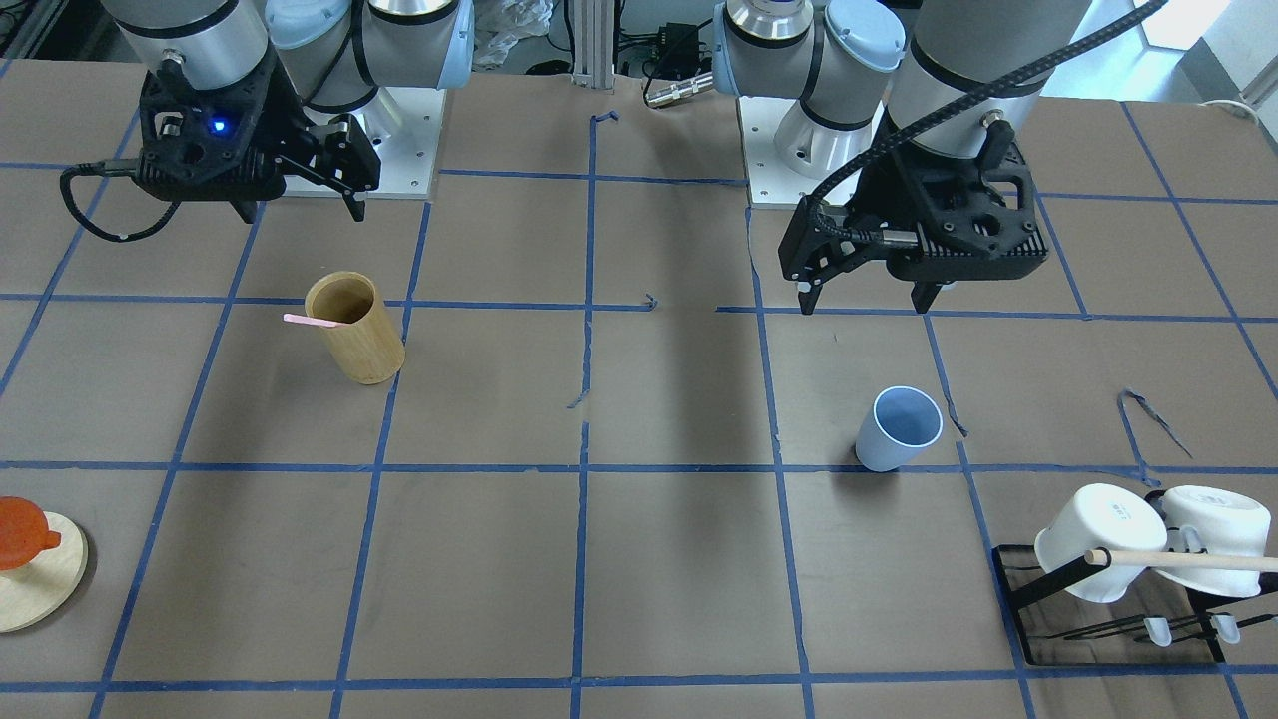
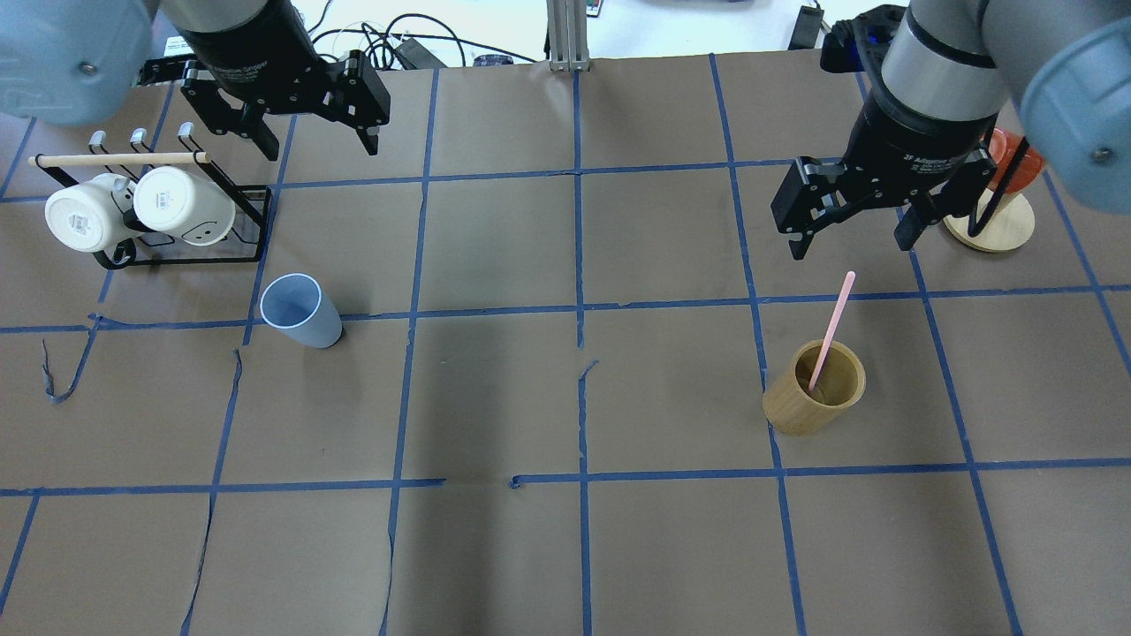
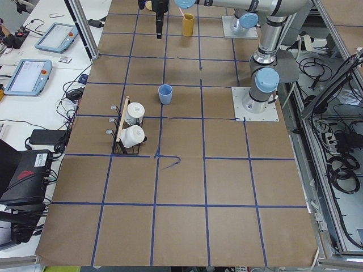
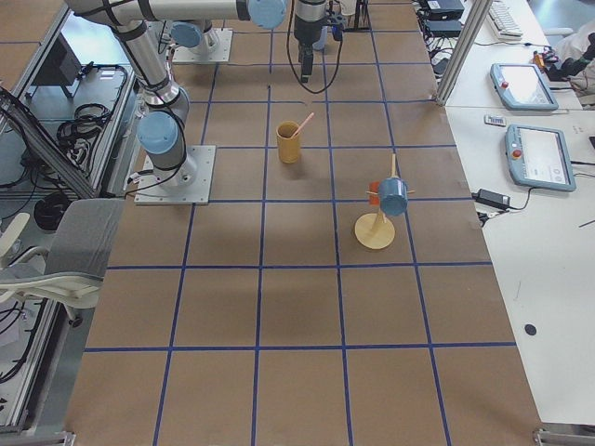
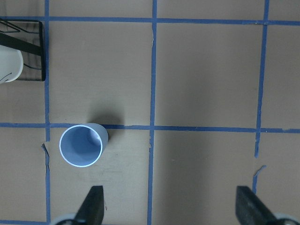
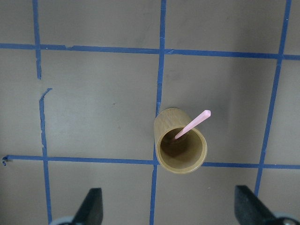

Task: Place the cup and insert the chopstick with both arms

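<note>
My left gripper should grip the pale blue cup's rim (image 1: 876, 411) (image 5: 101, 149) on the side toward the bamboo cylinder, with one finger inside the cup.
The pale blue cup (image 2: 300, 311) stands upright on the brown table, also seen in the front view (image 1: 897, 429) and the left wrist view (image 5: 82, 145). The pink chopstick (image 2: 833, 327) leans inside a tan bamboo cylinder (image 2: 813, 389), also seen in the right wrist view (image 6: 193, 124). My left gripper (image 2: 318, 146) is open and empty, hovering above and beyond the cup. My right gripper (image 2: 848, 247) is open and empty, above the table just beyond the chopstick's top end. Neither gripper touches anything.
A black rack (image 2: 177, 256) holding two white mugs (image 2: 181, 205) and a wooden rod (image 2: 119, 159) stands next to the cup. A round wooden stand (image 2: 990, 225) with an orange object sits at the far right. Blue tape lines grid the table.
</note>
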